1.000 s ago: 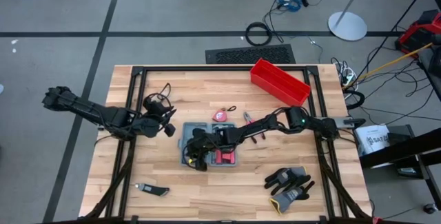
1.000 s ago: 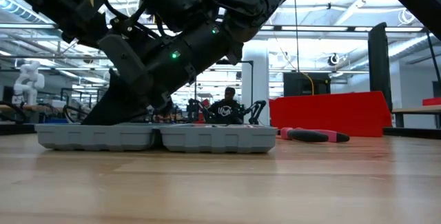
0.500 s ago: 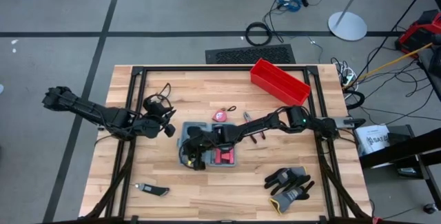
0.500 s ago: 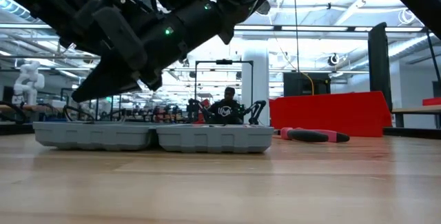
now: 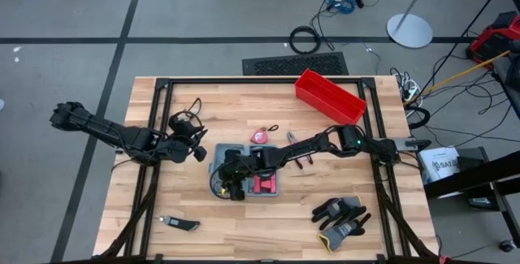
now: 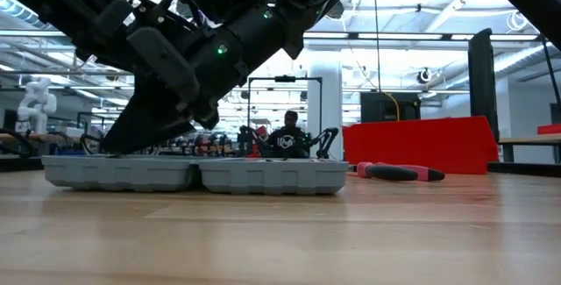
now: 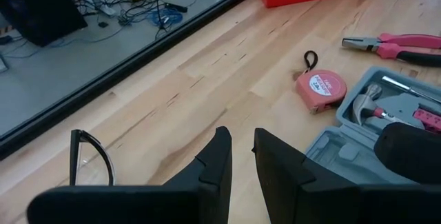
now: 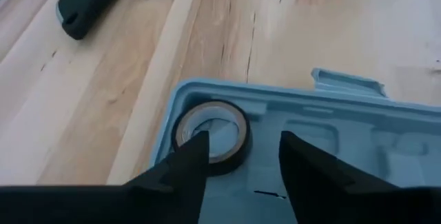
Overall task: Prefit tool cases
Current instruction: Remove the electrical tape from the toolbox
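Observation:
Next, my right gripper grabs the tape roll and moves it to the case's far corner point(image 5: 221, 152), because the roll sits over raised moulding in the case's front corner.
The grey-blue tool case point(image 5: 248, 175) lies open and flat on the wooden table, also seen in the low view point(image 6: 202, 175). A black tape roll point(image 8: 241, 124) sits in a round slot at the case's left end. My right gripper point(image 8: 244, 145) reaches in from the right and hangs open just above that roll point(image 5: 230, 187), one finger over the roll's rim, the other over the moulded inside. A hammer point(image 7: 372, 107) lies in the case's other half. My left gripper point(image 7: 241, 133) waits open, holding nothing, left of the case point(image 5: 201, 152). My right gripper stands open over the tape roll, slanting down from the table's right. One finger point(image 8: 193, 158) covers the roll's near rim, and I cannot tell whether it touches the roll.
A pink tape measure point(image 5: 260, 136) and pink-handled pliers point(image 5: 296, 146) lie just beyond the case. A red bin point(image 5: 329, 95) stands at the far right. Work gloves point(image 5: 341, 215) lie near the front right, a dark utility knife point(image 5: 180, 224) at the front left.
My right gripper, shut and down on the case's left end a second ago, has lifted a little off it and then opened. My left arm has kept still.

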You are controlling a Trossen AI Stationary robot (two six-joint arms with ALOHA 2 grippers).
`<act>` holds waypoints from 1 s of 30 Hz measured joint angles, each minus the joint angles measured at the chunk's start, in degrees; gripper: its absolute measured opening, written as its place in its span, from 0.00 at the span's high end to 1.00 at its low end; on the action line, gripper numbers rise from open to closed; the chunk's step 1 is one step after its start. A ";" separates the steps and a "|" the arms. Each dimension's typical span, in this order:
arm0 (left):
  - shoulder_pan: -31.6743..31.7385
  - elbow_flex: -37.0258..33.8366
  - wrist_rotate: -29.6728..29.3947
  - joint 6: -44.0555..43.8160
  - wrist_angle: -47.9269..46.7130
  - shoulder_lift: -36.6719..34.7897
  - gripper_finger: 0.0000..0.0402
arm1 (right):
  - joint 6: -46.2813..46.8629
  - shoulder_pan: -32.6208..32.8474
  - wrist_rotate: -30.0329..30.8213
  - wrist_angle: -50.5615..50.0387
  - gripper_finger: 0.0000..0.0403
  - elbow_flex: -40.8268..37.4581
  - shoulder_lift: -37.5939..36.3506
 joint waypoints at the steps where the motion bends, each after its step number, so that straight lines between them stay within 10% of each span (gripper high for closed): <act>1: 0.00 0.00 0.00 0.00 0.02 0.00 0.83 | 0.38 0.00 0.02 0.54 0.57 0.06 0.26; 8: 0.00 0.00 0.00 0.04 0.84 0.00 0.83 | 1.18 -0.41 0.10 2.87 0.63 0.23 2.93; 15: 0.00 0.00 0.00 0.07 0.70 0.00 0.83 | 3.81 -1.57 -4.36 2.10 0.97 0.33 2.84; 30: 0.00 0.00 0.49 0.02 0.42 0.02 0.83 | -4.00 1.01 3.02 -16.01 1.00 15.95 2.78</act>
